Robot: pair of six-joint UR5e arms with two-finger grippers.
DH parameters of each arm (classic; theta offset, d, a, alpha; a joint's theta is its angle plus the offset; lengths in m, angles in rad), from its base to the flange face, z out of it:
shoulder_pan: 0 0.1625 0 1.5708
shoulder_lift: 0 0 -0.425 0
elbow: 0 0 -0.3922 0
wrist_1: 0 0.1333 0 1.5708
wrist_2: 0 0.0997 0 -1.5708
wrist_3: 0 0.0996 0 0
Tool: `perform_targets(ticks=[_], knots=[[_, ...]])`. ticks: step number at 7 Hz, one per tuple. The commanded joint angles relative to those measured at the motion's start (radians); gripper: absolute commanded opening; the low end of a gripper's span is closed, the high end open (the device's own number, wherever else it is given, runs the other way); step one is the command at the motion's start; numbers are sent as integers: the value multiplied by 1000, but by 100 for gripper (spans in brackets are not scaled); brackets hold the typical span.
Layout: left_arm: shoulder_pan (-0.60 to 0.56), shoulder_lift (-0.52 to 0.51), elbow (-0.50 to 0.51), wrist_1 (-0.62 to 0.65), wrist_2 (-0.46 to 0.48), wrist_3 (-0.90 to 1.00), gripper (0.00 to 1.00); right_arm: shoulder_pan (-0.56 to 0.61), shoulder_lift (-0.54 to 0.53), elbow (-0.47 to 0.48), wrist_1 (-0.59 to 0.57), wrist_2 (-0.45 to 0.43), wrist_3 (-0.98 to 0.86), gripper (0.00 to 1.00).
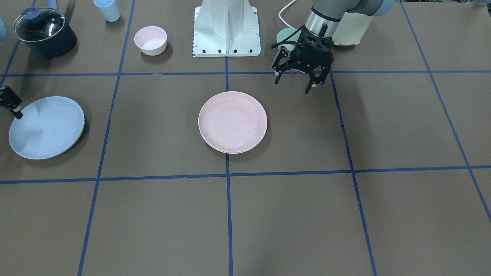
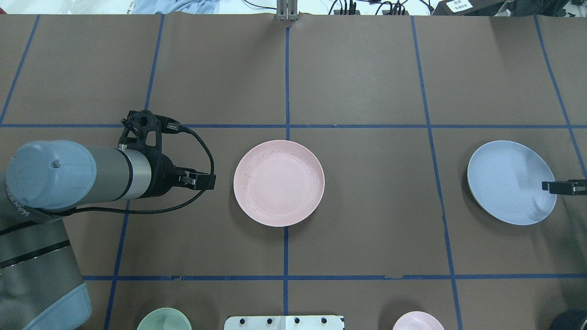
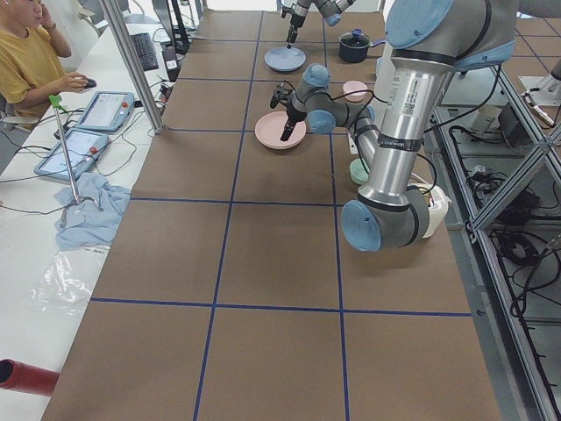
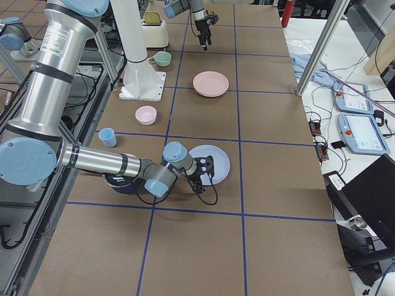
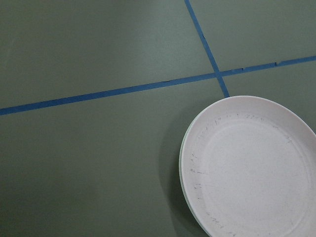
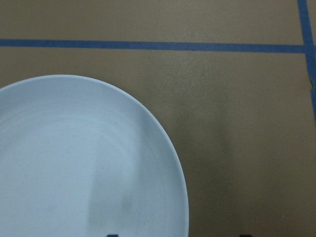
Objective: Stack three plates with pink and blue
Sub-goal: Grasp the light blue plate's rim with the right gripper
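Note:
The robot's right gripper will set the pale blue plate down on top of the pale pink plate (image 1: 228,119).
The pale pink plate (image 1: 233,121) lies at the table's middle, on top of a cream-white plate whose rim (image 1: 230,151) shows under its near edge. It also shows in the overhead view (image 2: 279,182) and the left wrist view (image 5: 252,168). My left gripper (image 1: 295,84) (image 2: 212,181) is open and empty, above the table beside the pink plate and apart from it. The pale blue plate (image 1: 46,127) (image 2: 508,181) (image 6: 84,158) lies on my right side. My right gripper (image 1: 13,105) (image 2: 557,187) is at its outer rim and looks open, one fingertip over the plate and one outside it.
Along the robot's edge stand a dark pot with a glass lid (image 1: 44,32), a light blue cup (image 1: 107,9), a small pink bowl (image 1: 150,40), the white robot base (image 1: 226,28), a mint bowl (image 2: 163,319) and a cream appliance (image 1: 351,28).

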Motion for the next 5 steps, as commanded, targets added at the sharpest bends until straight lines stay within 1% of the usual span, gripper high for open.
perform_targets(ticks=[1, 2, 4, 5], knots=[[1, 0, 0, -1, 3, -1, 100, -23, 2, -10, 3, -12, 2, 8], [1, 0, 2, -1, 3, -3, 100, -22, 2, -10, 3, -13, 2, 0], [2, 0, 2, -1, 3, -3, 100, -20, 2, 2, 10, -9, 8, 0], [2, 0, 2, -1, 3, -3, 100, -18, 3, 48, 6, 2, 14, 0]])
